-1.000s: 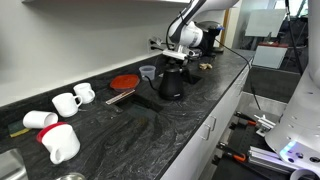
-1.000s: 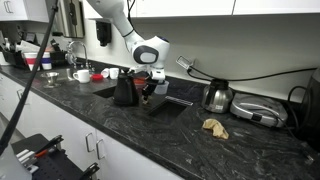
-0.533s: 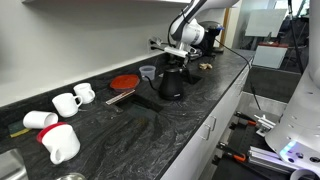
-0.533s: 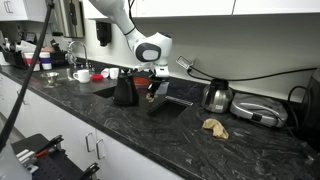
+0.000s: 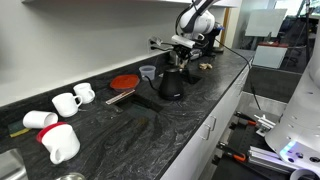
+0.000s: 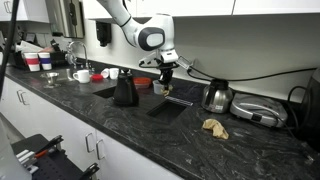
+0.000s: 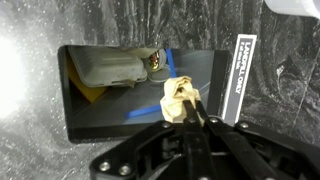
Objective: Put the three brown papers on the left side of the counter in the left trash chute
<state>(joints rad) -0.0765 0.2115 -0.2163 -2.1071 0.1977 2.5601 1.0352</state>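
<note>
My gripper has a destination between the black kettle and white mugs. It will let go of the crumpled brown paper in the dark trash chute (image 5: 137, 108) there.
In the wrist view my gripper (image 7: 186, 103) is shut on one crumpled brown paper (image 7: 174, 95), which hangs over a rectangular trash chute (image 7: 110, 115) cut into the counter (image 7: 280, 110). Trash lies inside the opening. In an exterior view the gripper (image 6: 168, 80) hovers above the counter (image 6: 120, 125) to the right of the black kettle (image 6: 125, 88), with the paper (image 6: 168, 90) at its tips over the dark chute (image 6: 167, 107). Another brown paper (image 6: 214, 126) lies on the counter further right.
A label plate (image 7: 240, 80) borders the chute. A silver kettle (image 6: 219, 96) and a flat appliance (image 6: 262, 113) stand by the wall. A red plate (image 5: 124, 82), the black kettle (image 5: 172, 82) and white mugs (image 5: 62, 142) sit along the counter.
The gripper has shut on the brown paper, risen off the counter beside the black kettle and moved over the chute opening.
</note>
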